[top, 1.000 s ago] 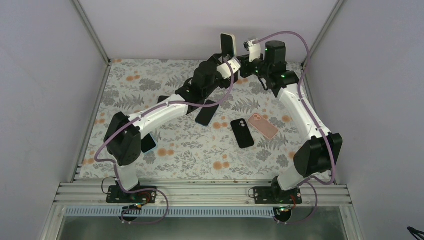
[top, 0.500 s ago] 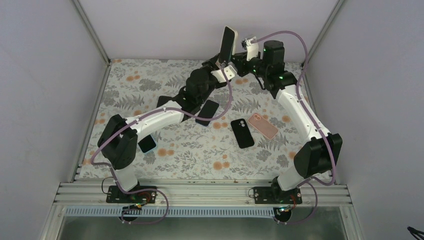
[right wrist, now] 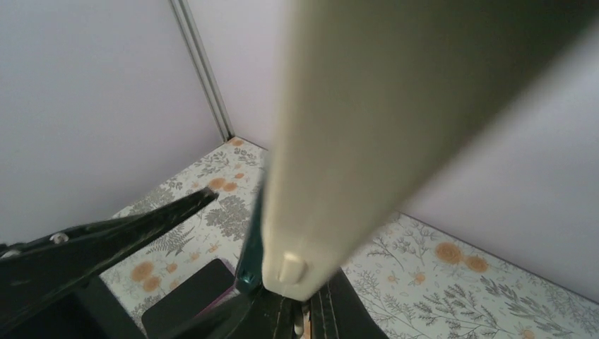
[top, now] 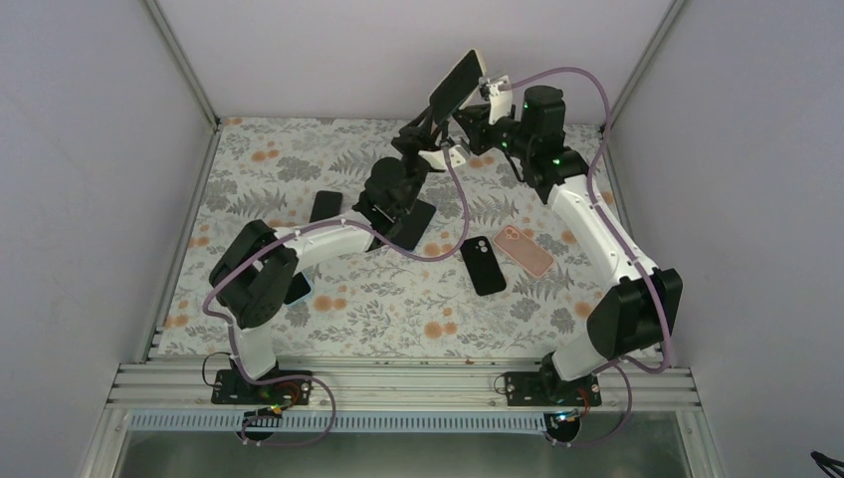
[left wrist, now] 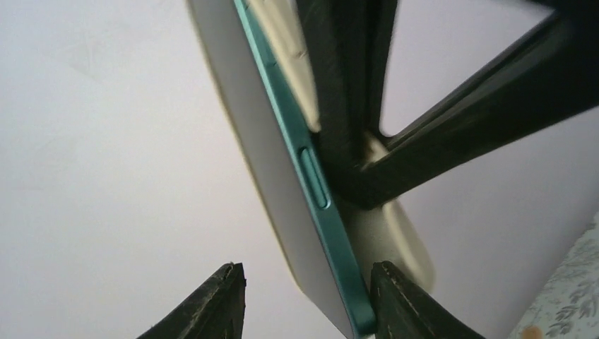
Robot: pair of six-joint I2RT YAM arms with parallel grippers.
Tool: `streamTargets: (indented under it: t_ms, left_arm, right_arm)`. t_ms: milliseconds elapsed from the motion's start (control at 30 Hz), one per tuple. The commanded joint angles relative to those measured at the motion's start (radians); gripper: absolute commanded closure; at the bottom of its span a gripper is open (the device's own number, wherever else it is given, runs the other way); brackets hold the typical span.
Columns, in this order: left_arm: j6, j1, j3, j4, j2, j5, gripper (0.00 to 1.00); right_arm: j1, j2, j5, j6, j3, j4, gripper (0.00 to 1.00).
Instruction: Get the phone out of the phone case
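Note:
The robot's right gripper should release the cream case on the floral table point(top: 476, 209) just behind the black phone case.
A teal phone point(left wrist: 282, 127) in a cream case point(right wrist: 339, 141) is held in the air at the back of the table, tilted, and also shows in the top view point(top: 456, 85). My right gripper point(right wrist: 311, 304) is shut on the case's lower end, and its black fingers point(left wrist: 353, 106) clamp it from the right. My left gripper point(left wrist: 307, 286) is open. The phone's lower corner sits between its jaws. The teal edge rests against the right finger point(left wrist: 395, 296); the left finger point(left wrist: 222, 296) stands apart from it. The teal edge has parted from the case point(right wrist: 251, 261).
On the floral table lie a black phone point(top: 483, 265) case, a pink phone case point(top: 523, 250), a dark phone point(top: 412, 223) under the left arm, and two more dark ones point(top: 324, 206) point(top: 295, 286) at the left. White walls stand close behind.
The cased phone has tipped from upright to leaning right and risen a little. The left wrist has swung up under it, and the right gripper has turned with it.

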Motion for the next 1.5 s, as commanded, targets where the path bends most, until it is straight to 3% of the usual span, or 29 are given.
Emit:
streamTargets:
  t_ms: [0,233,467,833,967,1133,1367,1467]
  left_arm:
    - [0.093,0.097,0.099,0.279,0.008,-0.193,0.56]
    - [0.183,0.097,0.113,0.393,0.063,-0.167,0.55]
    - [0.163,0.081,0.077,0.429,0.048,-0.128,0.61]
    - [0.166,0.043,0.067,0.439,0.045,-0.103,0.95]
    - [0.147,0.044,0.054,0.409,0.01,-0.11,0.98]
    - [0.042,0.046,-0.011,0.25,-0.106,-0.104,0.98]
    - [-0.112,0.066,-0.116,-0.16,-0.28,-0.063,0.98]
    - [-0.181,0.066,-0.177,-0.337,-0.349,-0.024,0.98]
  right_arm:
    - [0.013,-0.031,-0.087,-0.013,-0.053,-0.126,0.97]
    - [0.048,-0.004,-0.106,-0.026,-0.068,-0.131,0.98]
    - [0.079,0.034,-0.089,-0.035,-0.034,-0.151,0.97]
    - [0.092,0.075,-0.052,-0.057,-0.016,-0.162,0.97]
    - [0.084,0.096,0.026,-0.123,-0.016,-0.179,0.97]
    - [0.062,0.111,0.232,-0.258,-0.019,-0.192,0.97]
    - [0.002,0.158,0.544,-0.445,-0.012,-0.243,0.97]
    - [-0.019,0.149,0.61,-0.502,-0.014,-0.271,0.97]
